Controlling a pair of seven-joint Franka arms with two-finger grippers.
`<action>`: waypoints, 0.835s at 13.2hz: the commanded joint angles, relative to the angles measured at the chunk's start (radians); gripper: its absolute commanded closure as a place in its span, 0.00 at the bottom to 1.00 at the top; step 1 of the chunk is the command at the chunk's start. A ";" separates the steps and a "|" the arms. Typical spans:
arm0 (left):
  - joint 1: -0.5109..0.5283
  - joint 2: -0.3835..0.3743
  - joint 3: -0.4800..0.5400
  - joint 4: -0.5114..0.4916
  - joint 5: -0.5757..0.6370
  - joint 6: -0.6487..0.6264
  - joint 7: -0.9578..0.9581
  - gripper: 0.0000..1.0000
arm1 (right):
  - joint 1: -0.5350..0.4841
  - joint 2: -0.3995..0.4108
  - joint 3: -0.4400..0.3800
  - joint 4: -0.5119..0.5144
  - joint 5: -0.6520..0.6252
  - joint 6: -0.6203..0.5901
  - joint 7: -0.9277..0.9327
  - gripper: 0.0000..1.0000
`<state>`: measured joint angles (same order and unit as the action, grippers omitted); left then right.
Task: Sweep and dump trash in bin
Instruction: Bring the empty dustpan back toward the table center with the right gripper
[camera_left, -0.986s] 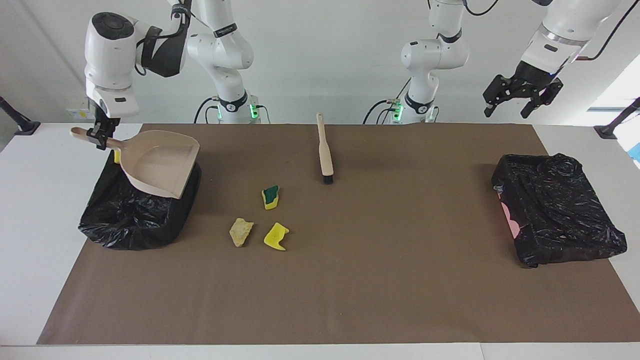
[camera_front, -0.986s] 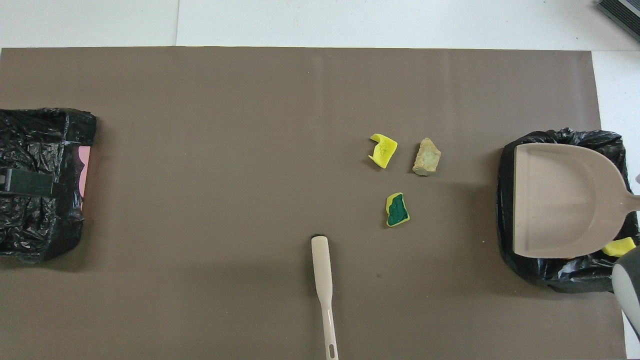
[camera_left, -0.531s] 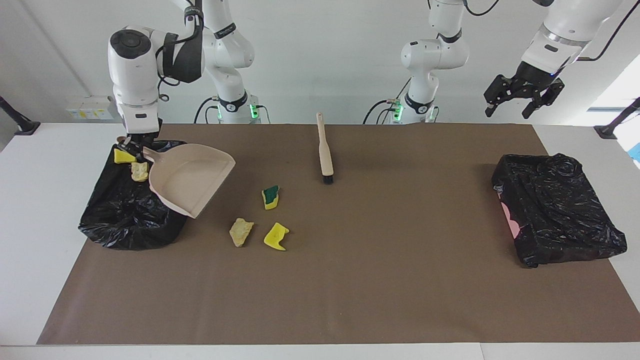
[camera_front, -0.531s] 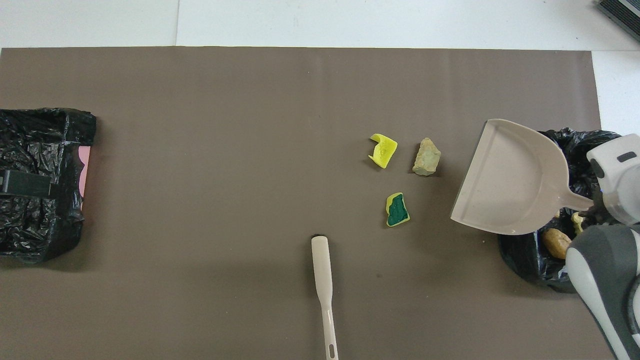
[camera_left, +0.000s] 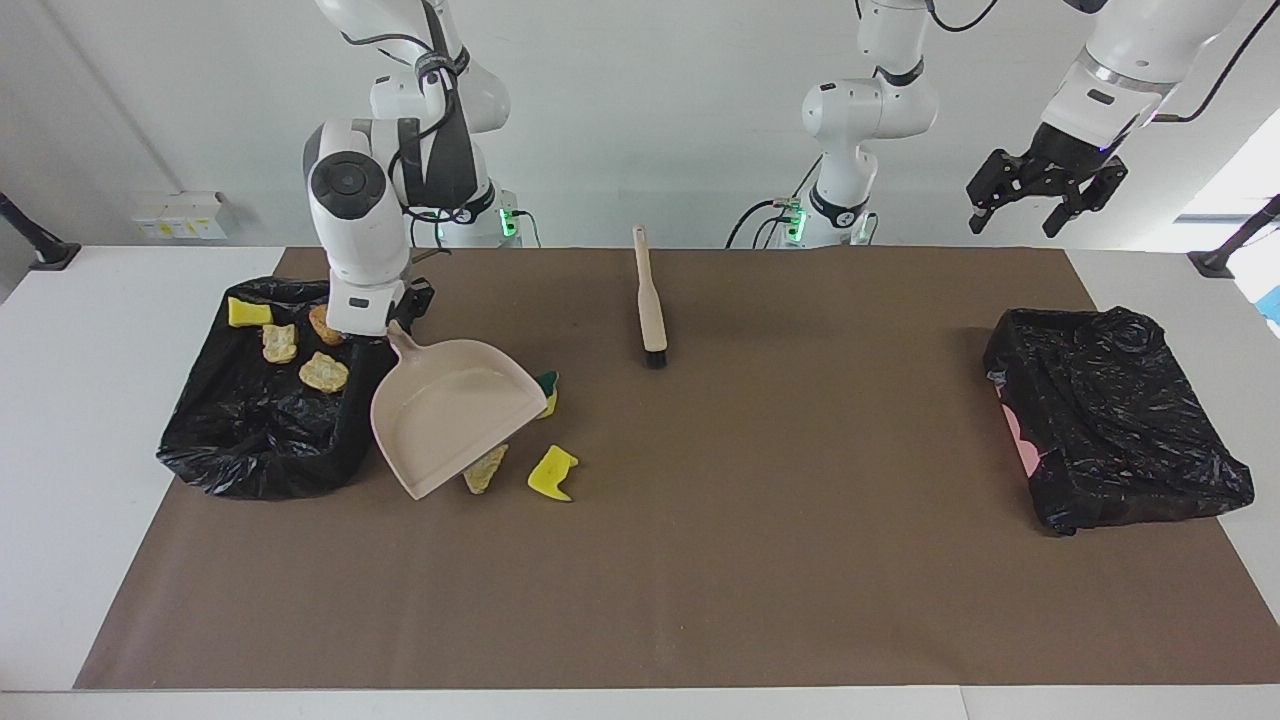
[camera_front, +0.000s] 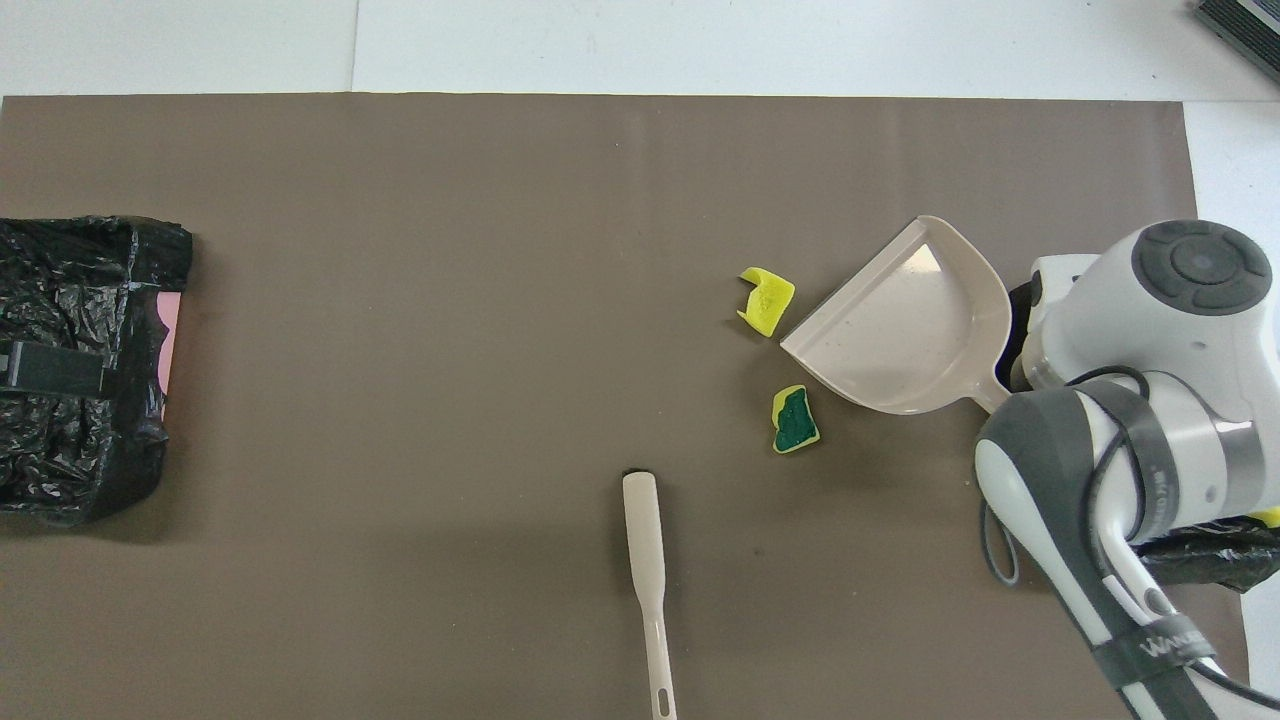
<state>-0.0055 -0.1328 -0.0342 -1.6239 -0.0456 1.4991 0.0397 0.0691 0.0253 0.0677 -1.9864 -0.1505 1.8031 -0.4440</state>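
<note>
I will release the beige dustpan from my right gripper on the brown mat (camera_front: 624, 292) beyond the brush's bristles, beside the yellow piece.
My right gripper (camera_left: 396, 322) is shut on the handle of the beige dustpan (camera_left: 455, 415), held tilted over the mat beside the black-bagged bin (camera_left: 250, 460). Several trash scraps lie in that bin, among them a yellow piece (camera_left: 247, 313) and a tan chunk (camera_left: 324, 371). Three scraps lie on the mat: a green-faced sponge (camera_left: 547, 388), a tan chunk (camera_left: 487, 468) partly hidden by the pan, and a yellow piece (camera_left: 552, 473). In the overhead view the pan (camera_front: 905, 330) covers the tan chunk. The yellow piece (camera_front: 767, 300) and green sponge (camera_front: 795, 420) lie at its lip. My left gripper (camera_left: 1045, 195) waits open, high up.
The beige-handled brush (camera_left: 650, 300) lies on the brown mat (camera_left: 700, 580) near the robots, bristles pointing away from them. A second black-bagged bin (camera_left: 1110, 415) stands at the left arm's end. My right arm (camera_front: 1150, 400) hides most of the first bin from above.
My right gripper has swung the empty dustpan off the bin and down over the mat to the three scraps. The scraps in the bin now show. The left arm has not moved.
</note>
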 joint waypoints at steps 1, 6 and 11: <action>0.009 0.006 -0.006 0.018 0.020 -0.020 0.011 0.00 | 0.072 0.050 -0.002 0.073 0.090 -0.021 0.211 1.00; 0.010 0.006 -0.006 0.018 0.020 -0.019 0.011 0.00 | 0.260 0.182 -0.002 0.204 0.190 -0.013 0.576 1.00; 0.009 0.006 -0.006 0.018 0.020 -0.020 0.011 0.00 | 0.408 0.384 -0.002 0.400 0.273 0.025 0.933 1.00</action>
<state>-0.0055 -0.1328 -0.0341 -1.6239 -0.0456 1.4984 0.0397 0.4394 0.2973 0.0697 -1.7245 0.0929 1.8257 0.3813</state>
